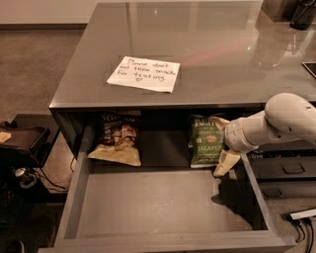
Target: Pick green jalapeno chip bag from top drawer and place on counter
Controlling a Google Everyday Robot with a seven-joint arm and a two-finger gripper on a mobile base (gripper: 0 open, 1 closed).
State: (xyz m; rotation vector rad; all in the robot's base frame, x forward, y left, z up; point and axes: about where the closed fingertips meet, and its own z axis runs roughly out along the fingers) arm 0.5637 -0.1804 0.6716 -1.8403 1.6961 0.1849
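Note:
My gripper is going to close on the green jalapeno chip bag's side edge (223, 137), the one that faces away from the brown-and-cream snack bag.
The green jalapeno chip bag (204, 142) stands at the back right of the open top drawer (158, 202), half under the counter's edge. My gripper (221, 143) is at the bag's right edge, just inside the drawer's right wall. Its two cream fingers are apart, one fingertip (219, 121) by the bag's top corner and the other finger (225, 162) by its lower right corner. I cannot tell if they touch the bag. The glossy grey counter (217, 54) above bears a white handwritten note (144, 73).
A dark brown-and-cream snack bag (117, 141) lies at the drawer's back left. A dark bag and cables (22, 153) sit on the floor to the left. Dark objects (289, 12) stand at the counter's far right corner. A lower cabinet front (289, 168) lies behind my arm.

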